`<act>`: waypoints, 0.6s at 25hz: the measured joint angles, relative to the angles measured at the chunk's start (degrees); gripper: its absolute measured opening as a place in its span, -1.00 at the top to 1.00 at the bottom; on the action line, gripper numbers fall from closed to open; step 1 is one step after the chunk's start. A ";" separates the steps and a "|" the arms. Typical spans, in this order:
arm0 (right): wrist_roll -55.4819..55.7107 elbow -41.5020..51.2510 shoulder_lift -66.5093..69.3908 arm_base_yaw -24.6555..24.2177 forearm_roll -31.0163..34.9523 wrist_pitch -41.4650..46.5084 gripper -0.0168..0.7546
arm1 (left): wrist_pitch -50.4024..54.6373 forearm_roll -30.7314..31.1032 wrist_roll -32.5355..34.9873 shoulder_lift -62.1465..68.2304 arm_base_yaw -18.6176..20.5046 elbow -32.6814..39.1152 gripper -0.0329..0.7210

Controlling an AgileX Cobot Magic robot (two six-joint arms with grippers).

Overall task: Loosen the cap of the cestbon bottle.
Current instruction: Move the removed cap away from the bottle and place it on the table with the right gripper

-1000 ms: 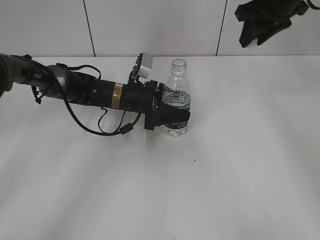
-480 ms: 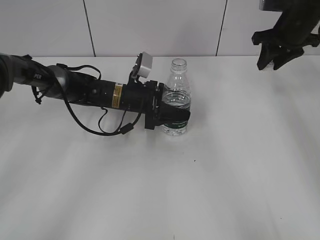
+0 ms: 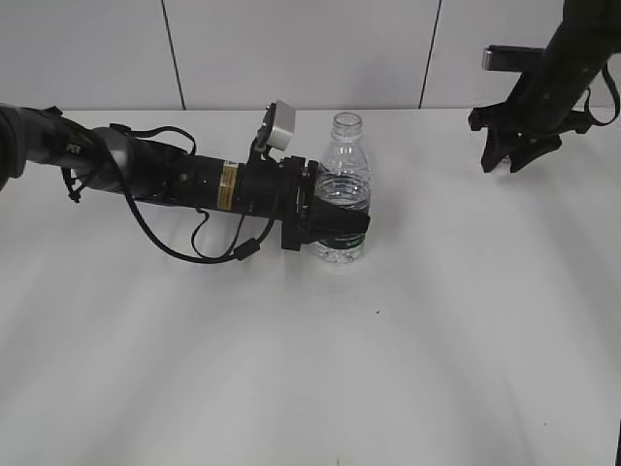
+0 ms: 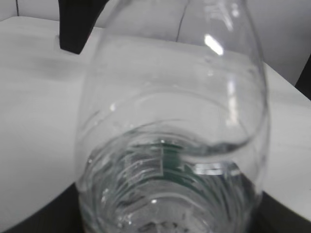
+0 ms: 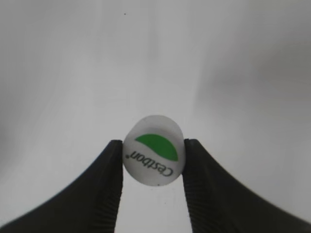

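Observation:
Next, my right gripper lets go of the white cap on the bare table [image 3: 485, 191] just in front of its fingers.
The clear Cestbon bottle [image 3: 343, 194] stands upright near the table's middle with its neck open and no cap on it. My left gripper [image 3: 335, 225] is shut around its green-labelled body; in the left wrist view the bottle [image 4: 170, 145] fills the frame. The white cap [image 5: 154, 150] with a green mark and "Cestbon" lettering is held between the fingers of my right gripper [image 5: 153, 153]. In the exterior view the right gripper [image 3: 506, 157] hangs low over the table at the far right, away from the bottle; the cap is too small to see there.
The white table [image 3: 310, 369] runs to a white panelled wall at the back. The left arm [image 3: 146, 175] with its cable lies across the table's left side. A small dark speck [image 3: 376, 312] lies in front of the bottle.
The right arm has come down from the top right corner toward the table at the far right. The left arm and the bottle have not moved.

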 joint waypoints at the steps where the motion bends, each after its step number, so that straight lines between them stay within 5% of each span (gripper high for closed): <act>1: 0.02 0.00 0.56 0.00 0.00 -0.31 0.19 | 0.00 -0.07 0.00 0.00 0.00 0.00 -0.16; 15: 0.49 1.11 4.73 0.00 0.00 -3.36 0.19 | 0.02 -0.22 0.00 0.00 0.00 0.00 -0.16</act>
